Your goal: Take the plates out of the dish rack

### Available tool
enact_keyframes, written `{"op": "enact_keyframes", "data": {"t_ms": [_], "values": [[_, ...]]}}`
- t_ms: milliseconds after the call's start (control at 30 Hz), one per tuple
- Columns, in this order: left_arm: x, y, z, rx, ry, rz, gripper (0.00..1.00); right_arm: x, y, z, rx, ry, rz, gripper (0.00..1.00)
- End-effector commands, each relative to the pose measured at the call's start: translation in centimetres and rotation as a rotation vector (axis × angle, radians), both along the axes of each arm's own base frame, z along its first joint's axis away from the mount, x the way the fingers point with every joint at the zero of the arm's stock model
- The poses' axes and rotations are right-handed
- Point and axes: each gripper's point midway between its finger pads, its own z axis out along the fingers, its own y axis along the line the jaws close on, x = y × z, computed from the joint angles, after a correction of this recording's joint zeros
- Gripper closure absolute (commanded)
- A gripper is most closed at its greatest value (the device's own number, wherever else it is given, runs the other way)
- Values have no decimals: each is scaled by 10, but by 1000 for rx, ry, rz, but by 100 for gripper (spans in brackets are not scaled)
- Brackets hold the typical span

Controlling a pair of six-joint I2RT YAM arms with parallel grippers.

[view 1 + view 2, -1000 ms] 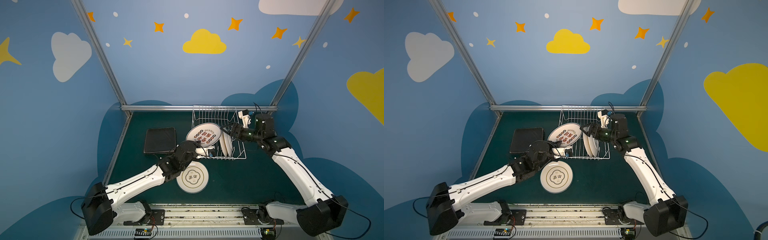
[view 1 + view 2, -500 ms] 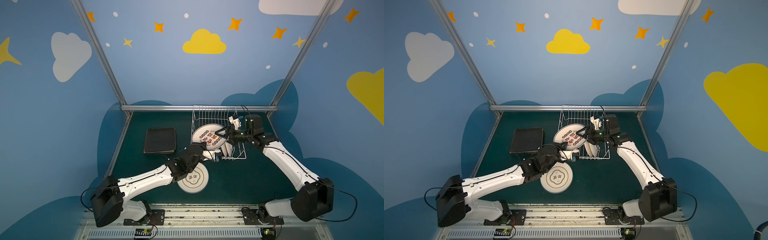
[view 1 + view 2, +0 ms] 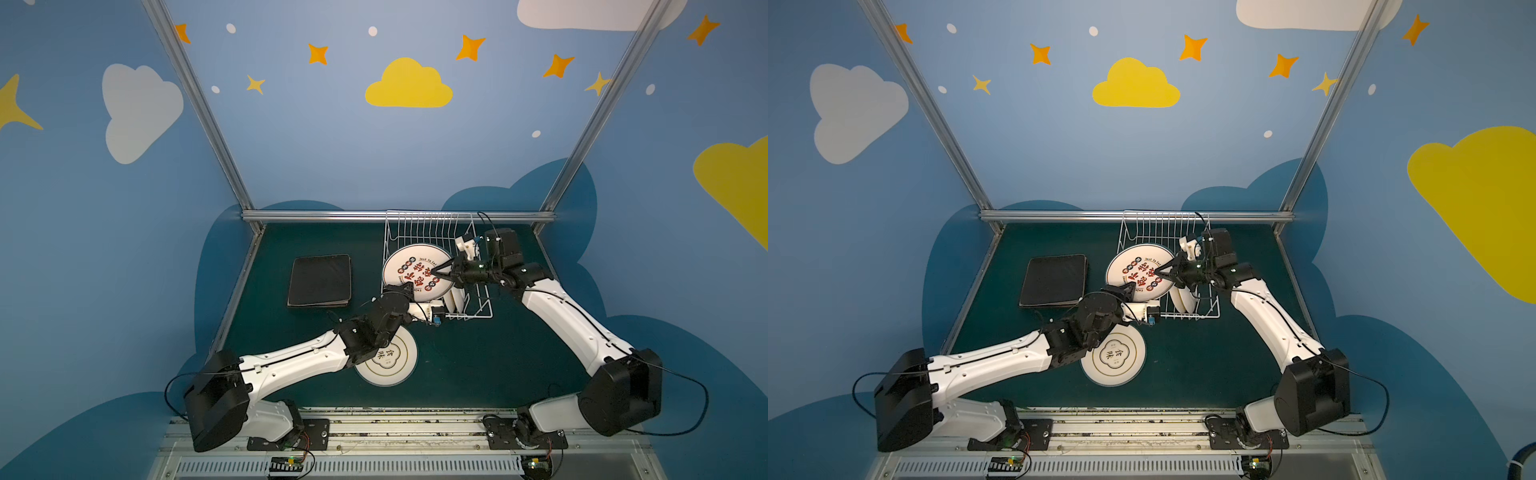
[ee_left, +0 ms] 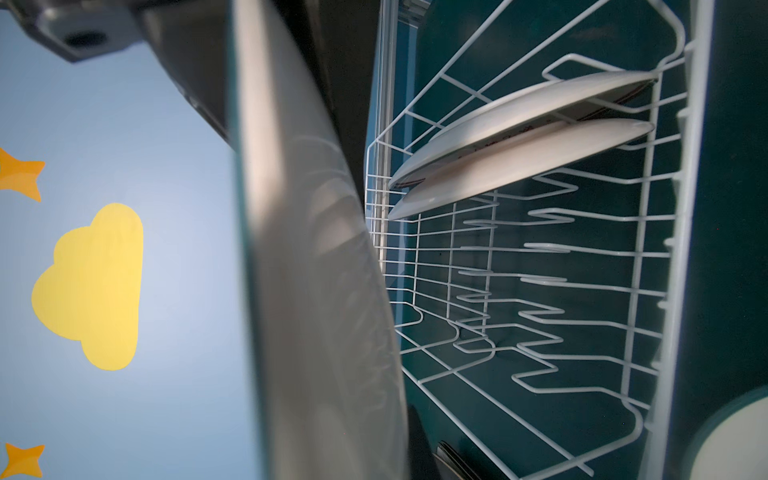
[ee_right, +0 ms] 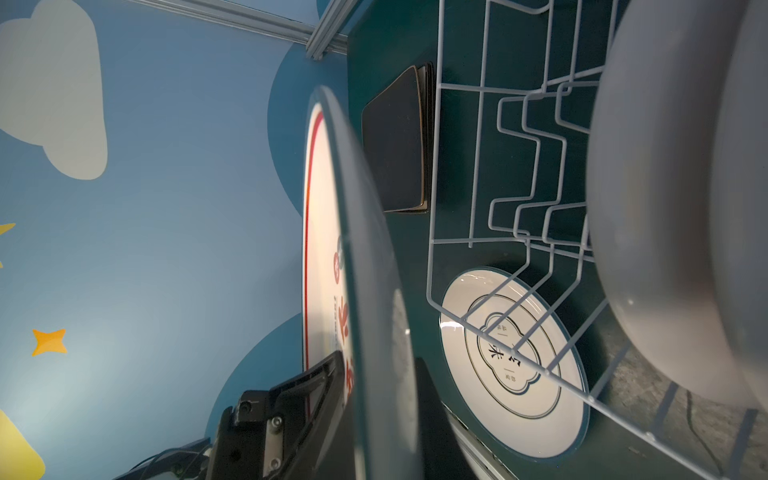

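Note:
The plate's front rim is held by my left gripper, so I will open that gripper and grab the rim (image 3: 387,268) opposite my right gripper before carrying the plate away.
A round white plate (image 3: 411,266) with red print hangs tilted over the left part of the white wire dish rack (image 3: 478,309). My left gripper (image 3: 401,289) is shut on its lower left rim, and the plate (image 4: 316,291) crosses the middle-left of the left wrist view. My right gripper (image 3: 434,272) is shut on the plate's right side, with one finger (image 5: 324,386) on the printed face and one behind. Two more white plates (image 3: 455,299) stand on edge at the rack's front end, also in the left wrist view (image 4: 519,158).
A stack of black-backed square plates (image 3: 320,280) lies flat on the green table left of the rack. A round white plate with a blue rim (image 3: 388,357) lies flat near the front, partly under my left arm. The rack's far half holds only upright prongs (image 4: 548,249).
My right gripper has reached left over the rack and shut on the printed plate. The left gripper, still shut on the plate, has shifted it slightly right and up.

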Motion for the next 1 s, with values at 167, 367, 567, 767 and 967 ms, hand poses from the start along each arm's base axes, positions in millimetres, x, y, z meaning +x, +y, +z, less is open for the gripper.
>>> {"op": "enact_keyframes", "data": {"t_ms": [167, 367, 567, 767, 967], "values": [[8, -1, 25, -171, -29, 44, 72, 2, 8, 31, 44, -160, 71, 100], [9, -1, 23, -184, -19, 52, 42, 4, 6, 39, 66, -182, 63, 100], [7, 0, 19, -188, -5, 50, 10, 11, -4, 51, 85, -234, 4, 100], [6, 7, 13, -172, 27, 75, 0, 16, -23, 61, 75, -308, -93, 100], [-6, 16, 33, -365, 96, 74, 0, 19, -46, 66, 46, -369, -187, 100]]}}
